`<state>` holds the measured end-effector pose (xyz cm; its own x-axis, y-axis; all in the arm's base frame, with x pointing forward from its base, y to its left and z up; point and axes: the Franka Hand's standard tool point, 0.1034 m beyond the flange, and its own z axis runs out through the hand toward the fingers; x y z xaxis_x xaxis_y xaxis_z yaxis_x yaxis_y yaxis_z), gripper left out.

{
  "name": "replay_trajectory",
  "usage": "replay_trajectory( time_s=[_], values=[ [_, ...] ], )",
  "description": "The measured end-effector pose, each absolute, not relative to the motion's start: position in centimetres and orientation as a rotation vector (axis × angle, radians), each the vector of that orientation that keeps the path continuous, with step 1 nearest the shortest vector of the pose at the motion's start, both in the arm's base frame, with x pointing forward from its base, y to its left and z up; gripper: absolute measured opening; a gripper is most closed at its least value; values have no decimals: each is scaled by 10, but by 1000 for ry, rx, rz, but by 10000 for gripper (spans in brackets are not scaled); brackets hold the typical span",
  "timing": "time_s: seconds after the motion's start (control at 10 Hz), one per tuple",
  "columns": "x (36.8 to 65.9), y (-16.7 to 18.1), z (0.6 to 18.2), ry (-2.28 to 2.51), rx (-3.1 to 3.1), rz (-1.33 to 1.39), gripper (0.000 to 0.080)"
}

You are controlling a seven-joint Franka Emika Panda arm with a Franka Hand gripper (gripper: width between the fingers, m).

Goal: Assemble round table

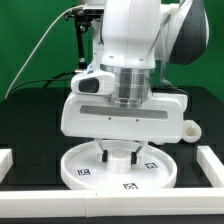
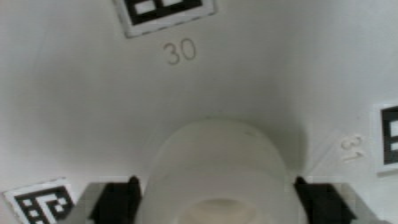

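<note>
Next, my gripper lets go of the round tabletop's short center hub, its disc snug in the border rail corner [image 1: 148,162] nearest the white rounded piece.
The large rimmed round disc [image 1: 84,172] lies flat on the black table, its tags facing up. At the disc's middle its short thick center hub [image 1: 119,154] stands upright. My gripper [image 1: 119,150] comes straight down over it. In the wrist view the white hub [image 2: 217,160] fills the space between the two black fingers [image 2: 121,200], which press on its sides; the gripper [image 2: 217,206] is shut on it. The disc [image 2: 107,110] spreads beneath, with the number 30 and tags on it. Where the hub meets the disc is hidden.
White border rails run along the exterior view's left [image 1: 5,163], right [image 1: 211,166] and front [image 1: 100,211]. A white rounded piece with a hole [image 1: 190,130] pokes out behind the hand on the exterior view's right. Cables hang at the back before a green backdrop.
</note>
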<state>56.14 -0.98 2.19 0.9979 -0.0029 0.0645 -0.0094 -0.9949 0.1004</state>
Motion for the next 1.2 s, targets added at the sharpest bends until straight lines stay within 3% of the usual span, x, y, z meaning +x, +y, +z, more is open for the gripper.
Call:
replay_trajectory(
  time_s=[0.3,0.9,1.2],
  values=[
    [562,-8,22,7,3036,98,406],
    [564,39,20,112,3047,115,407],
    [564,41,21,110,3049,113,407]
  ],
)
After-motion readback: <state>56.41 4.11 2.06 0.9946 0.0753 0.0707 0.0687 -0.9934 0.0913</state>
